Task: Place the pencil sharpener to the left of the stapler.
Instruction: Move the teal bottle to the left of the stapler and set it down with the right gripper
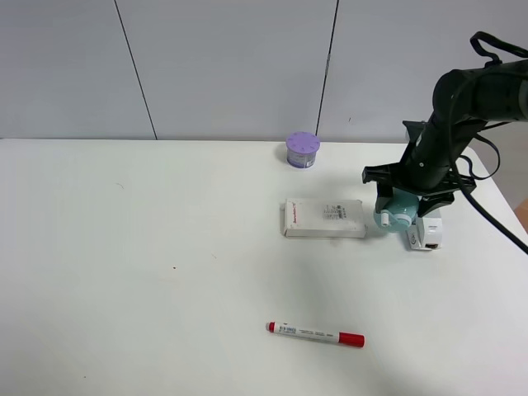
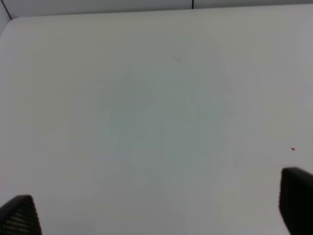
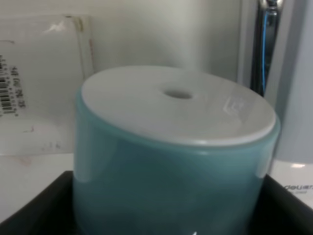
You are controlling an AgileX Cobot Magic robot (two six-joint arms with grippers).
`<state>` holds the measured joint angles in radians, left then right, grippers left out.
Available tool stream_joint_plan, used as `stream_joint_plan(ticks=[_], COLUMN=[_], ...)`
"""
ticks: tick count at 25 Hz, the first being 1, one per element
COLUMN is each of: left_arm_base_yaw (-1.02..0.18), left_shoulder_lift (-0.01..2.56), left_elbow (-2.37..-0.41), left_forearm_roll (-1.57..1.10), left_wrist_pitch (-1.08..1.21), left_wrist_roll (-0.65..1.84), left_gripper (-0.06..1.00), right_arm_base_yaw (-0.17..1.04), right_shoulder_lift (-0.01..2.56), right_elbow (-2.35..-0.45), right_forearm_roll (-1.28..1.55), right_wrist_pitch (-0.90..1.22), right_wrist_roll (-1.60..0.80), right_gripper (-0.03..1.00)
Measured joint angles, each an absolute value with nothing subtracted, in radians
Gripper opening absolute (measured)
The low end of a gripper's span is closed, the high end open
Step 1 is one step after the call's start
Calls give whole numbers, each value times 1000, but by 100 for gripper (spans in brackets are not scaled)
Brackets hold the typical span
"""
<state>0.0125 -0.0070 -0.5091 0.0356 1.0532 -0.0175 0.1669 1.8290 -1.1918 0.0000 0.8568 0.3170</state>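
The robot's right gripper needs to release the teal pencil sharpener on the table point(image 1: 389, 223) point(image 3: 166, 161) between the white box and the stapler.
The teal pencil sharpener point(image 1: 398, 211) sits low at the table between the flat white box point(image 1: 324, 218) and the light grey and white stapler point(image 1: 425, 233), on the stapler's left side. My right gripper point(image 1: 402, 201) comes down over it, shut on its body. In the right wrist view the sharpener point(image 3: 171, 161) fills the frame, its white end face up, and a black finger point(image 3: 34, 205) presses against each side. The stapler point(image 3: 293, 98) shows just beyond it. My left gripper point(image 2: 156, 210) is open over bare table, out of the exterior view.
A purple round container point(image 1: 303, 149) stands near the table's back edge. A red-capped white marker point(image 1: 316, 333) lies toward the front. The white box point(image 3: 34, 83) is close beside the sharpener. The table's right edge is near the stapler.
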Motion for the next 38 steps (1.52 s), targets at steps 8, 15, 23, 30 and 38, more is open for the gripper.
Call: stream_joint_plan(ticks=[8,15,23,30,38], left_arm_base_yaw=[12,12,12,12,12], left_shoulder_lift=[-7,-7,-7,-7,-7], left_elbow=[-509,-509,-509,-509,-509], left_forearm_roll=[36,36,36,36,36], left_wrist_pitch=[1053,1053,1053,1053,1053], left_wrist_roll=[-18,-18,-18,-18,-18], left_gripper=[99,99,99,99,99], right_arm_base_yaw=[162,161,161,161,161], right_shoulder_lift=[1888,1912,1921,1923,1923], right_elbow=[-1192,-1192,-1192,-1192,-1192], right_forearm_roll=[20,26,26,26,26], right_wrist_pitch=[829,820,810,804,805], right_wrist_roll=[311,299,290,288,288], right_gripper=[64,64,64,64,64])
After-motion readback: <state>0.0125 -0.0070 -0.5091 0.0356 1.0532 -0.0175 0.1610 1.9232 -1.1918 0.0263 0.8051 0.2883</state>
